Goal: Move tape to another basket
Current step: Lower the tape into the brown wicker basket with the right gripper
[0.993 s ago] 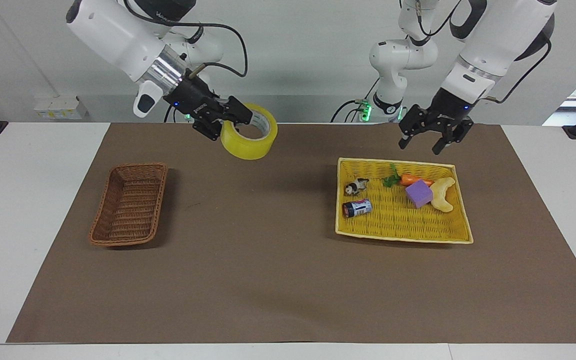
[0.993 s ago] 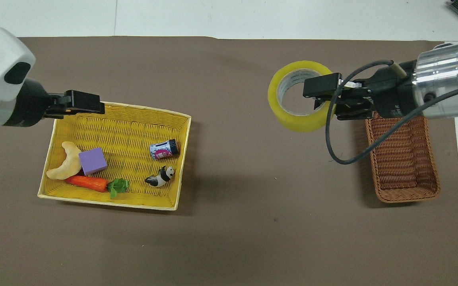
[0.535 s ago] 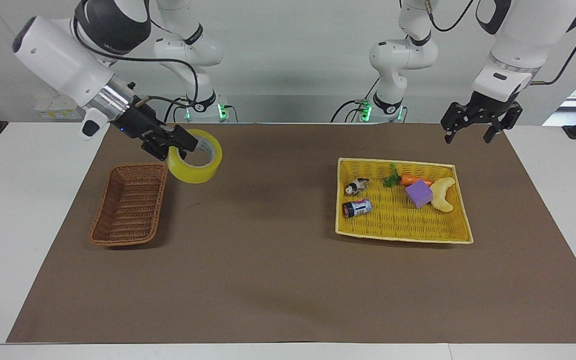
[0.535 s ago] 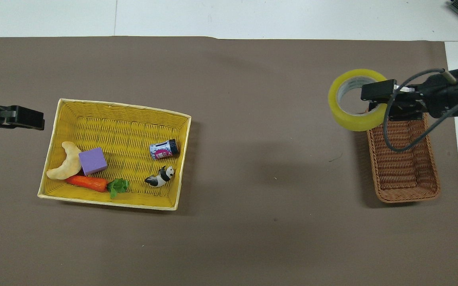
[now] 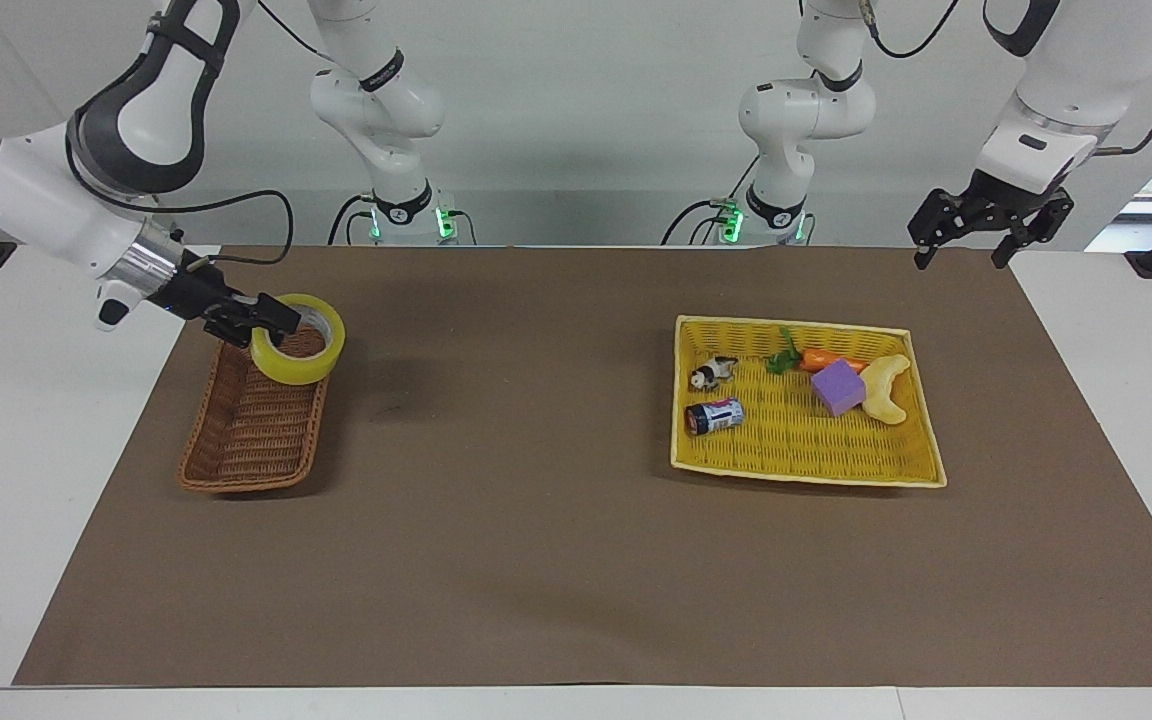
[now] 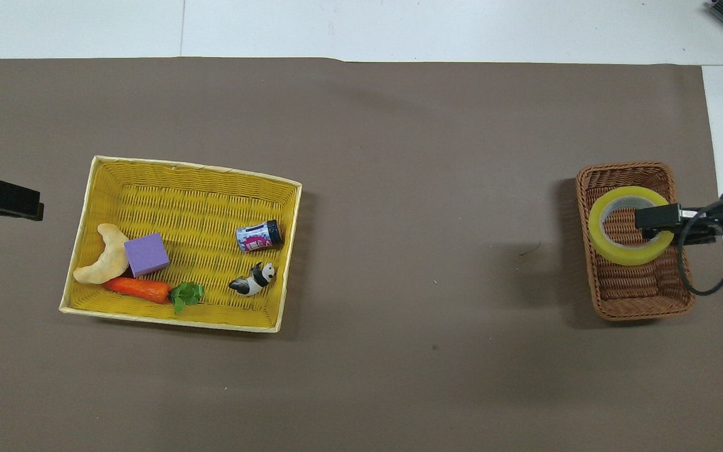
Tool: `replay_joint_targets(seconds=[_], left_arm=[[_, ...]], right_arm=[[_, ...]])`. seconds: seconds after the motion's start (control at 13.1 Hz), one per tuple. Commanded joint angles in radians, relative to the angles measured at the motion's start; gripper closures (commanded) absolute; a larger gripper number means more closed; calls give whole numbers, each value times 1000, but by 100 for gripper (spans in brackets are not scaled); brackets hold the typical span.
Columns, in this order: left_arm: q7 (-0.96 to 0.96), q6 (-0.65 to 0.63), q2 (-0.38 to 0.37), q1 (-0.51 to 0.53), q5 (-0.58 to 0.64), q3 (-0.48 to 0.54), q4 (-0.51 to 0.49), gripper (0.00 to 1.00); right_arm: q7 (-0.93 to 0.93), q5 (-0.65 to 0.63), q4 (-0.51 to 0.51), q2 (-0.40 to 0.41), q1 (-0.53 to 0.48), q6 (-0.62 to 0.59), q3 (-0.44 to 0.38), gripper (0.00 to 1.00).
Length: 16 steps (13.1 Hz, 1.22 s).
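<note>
The robot's right gripper needs to release the yellow tape roll in the middle of the dark brown wicker basket [image 6: 632, 246].
The yellow tape roll [image 5: 296, 368] hangs in my right gripper [image 5: 266, 322], which is shut on its wall, one finger inside the core. It is held just over the middle of the dark brown wicker basket [image 5: 251, 440]. In the overhead view the tape [image 6: 625, 256] covers the basket's [image 6: 641, 295] middle, with the right gripper [image 6: 650, 221] on it. My left gripper [image 5: 964, 255] is open and empty, raised over the mat's corner at the left arm's end; its tip [image 6: 16, 199] shows in the overhead view.
A flat yellow woven basket [image 5: 796, 475] toward the left arm's end holds a purple cube [image 5: 838, 387], a carrot [image 5: 821, 358], a pale curved piece [image 5: 886, 390], a small can [image 5: 714, 416] and a panda figure [image 5: 712, 374]. A brown mat [image 5: 516, 520] covers the table.
My right gripper has carried the tape down and toward the right arm's end, from beside the brown basket to over it. My left gripper has drawn back and up from the yellow basket.
</note>
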Motion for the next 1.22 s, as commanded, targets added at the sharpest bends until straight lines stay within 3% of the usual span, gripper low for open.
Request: replay_joint_targets(seconds=[0.0, 0.15, 0.38, 0.69, 1.15], left_arm=[[-83, -14, -32, 4, 5, -10, -24, 0], [-73, -16, -39, -11, 3, -15, -27, 0], [-72, -13, -37, -10, -6, -15, -25, 0], [14, -8, -37, 5, -54, -9, -24, 0], [17, -14, -37, 39, -54, -9, -27, 0]], right_arm=[[-57, -56, -39, -18, -29, 11, 15, 100], [-189, -66, -57, 13, -65, 46, 15, 100], [-241, -100, -56, 54, -106, 86, 17, 100], [-247, -86, -47, 125, -109, 151, 18, 100], [-290, -71, -48, 154, -125, 172, 18, 100]])
